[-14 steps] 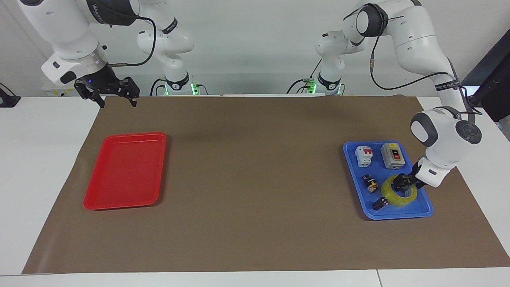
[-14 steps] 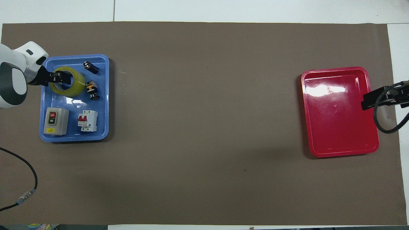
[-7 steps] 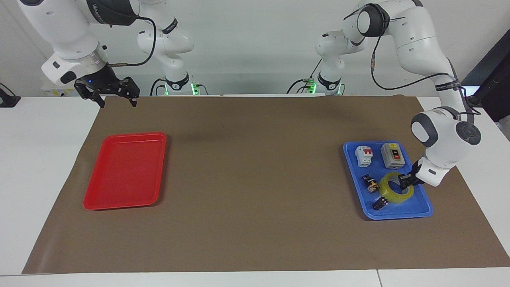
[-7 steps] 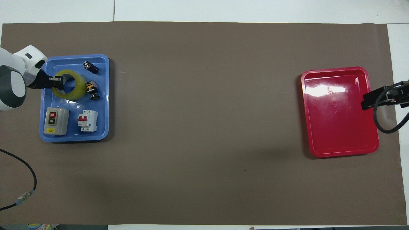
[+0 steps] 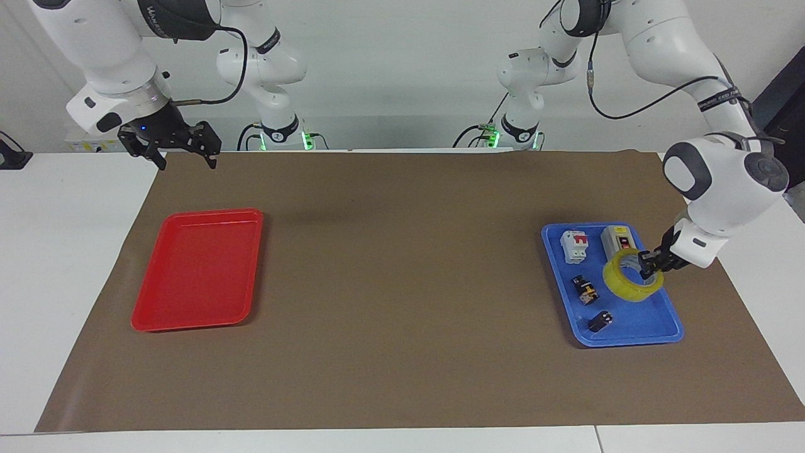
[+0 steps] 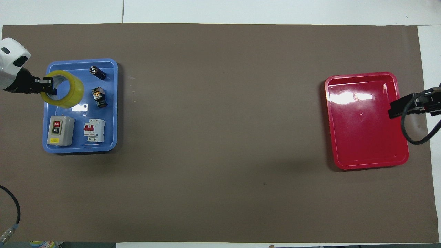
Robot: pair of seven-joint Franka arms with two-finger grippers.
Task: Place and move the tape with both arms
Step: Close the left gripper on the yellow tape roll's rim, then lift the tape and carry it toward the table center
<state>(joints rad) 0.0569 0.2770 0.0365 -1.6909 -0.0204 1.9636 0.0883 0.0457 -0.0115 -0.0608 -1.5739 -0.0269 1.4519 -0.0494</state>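
The robot's left gripper needs to release the tape, which hangs over the blue tray now, on the brown mat midway (image 6: 216, 123) between the blue tray and the red tray.
The tape (image 5: 630, 281), a translucent yellow roll, hangs in the air over the blue tray (image 5: 635, 333). My left gripper (image 5: 649, 262) is shut on the roll's wall and holds it tilted. In the overhead view the tape (image 6: 65, 93) and the left gripper (image 6: 46, 87) are over the tray (image 6: 113, 103) at the left arm's end of the table. My right gripper (image 5: 183, 154) hangs open and empty above the brown mat, near the red tray (image 5: 198, 270). The right arm waits there.
In the blue tray lie a grey switch box (image 6: 60, 130), a white circuit breaker (image 6: 94, 130) and two small black parts (image 6: 99, 97) (image 6: 97, 72). The red tray (image 6: 365, 120) is bare. A brown mat (image 5: 402, 264) covers the table.
My left gripper has lifted the tape off the blue tray and raised it. The right arm has not moved.
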